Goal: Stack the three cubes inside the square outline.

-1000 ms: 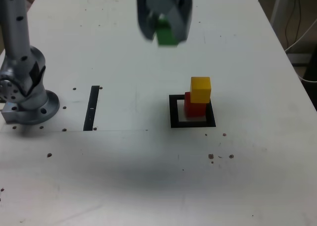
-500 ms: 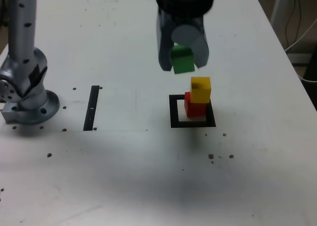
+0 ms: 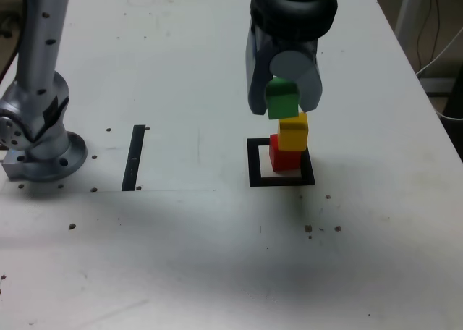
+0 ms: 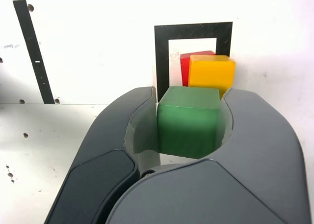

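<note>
I need to let the green cube go with my gripper on top of the yellow cube (image 3: 292, 111) (image 4: 212, 59), above the red cube.
The red cube (image 3: 283, 156) (image 4: 185, 67) stands in the pale centre of the black square outline (image 3: 255, 169) (image 4: 162, 52), and the yellow cube (image 3: 293, 132) (image 4: 212, 72) sits on top of it, shifted a little toward the exterior view's right. My gripper (image 3: 283, 98) (image 4: 189, 121) is shut on the green cube (image 3: 282, 100) (image 4: 188, 121), which hangs just above the yellow cube and slightly to the exterior view's left of it. Whether green touches yellow I cannot tell.
A straight black strip (image 3: 134, 157) (image 4: 33, 52) lies on the white table (image 3: 181, 257), to the exterior view's left of the square. The arm's grey base (image 3: 36, 134) stands at the far left. Small dark holes dot the tabletop. Cables hang past the table's right edge (image 3: 434, 48).
My gripper has carried the green cube from the table's far middle toward the exterior view's right and down, to just over the yellow cube. The two-cube stack has not moved.
</note>
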`<state>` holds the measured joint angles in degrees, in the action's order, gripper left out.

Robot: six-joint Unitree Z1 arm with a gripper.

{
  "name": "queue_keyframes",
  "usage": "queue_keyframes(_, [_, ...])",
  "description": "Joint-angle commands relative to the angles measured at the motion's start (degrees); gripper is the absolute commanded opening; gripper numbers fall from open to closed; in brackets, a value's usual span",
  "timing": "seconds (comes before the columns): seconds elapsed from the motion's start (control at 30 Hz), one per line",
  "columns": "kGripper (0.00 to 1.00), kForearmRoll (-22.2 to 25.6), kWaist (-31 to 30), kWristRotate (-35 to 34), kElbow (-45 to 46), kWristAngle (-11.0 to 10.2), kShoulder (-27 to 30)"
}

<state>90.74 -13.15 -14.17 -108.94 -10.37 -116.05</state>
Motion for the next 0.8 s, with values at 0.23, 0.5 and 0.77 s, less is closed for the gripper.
queue_keyframes(0.23, [0.0, 0.32, 1.02, 0.73, -0.69, 0.55, -0.76])
queue_keyframes(0.5, [0.0, 0.23, 2.36, 1.88, -0.94, 0.88, -2.42])
queue_keyframes(0.77, [0.03, 0.23, 2.43, 1.95, -0.97, 0.93, -2.81])
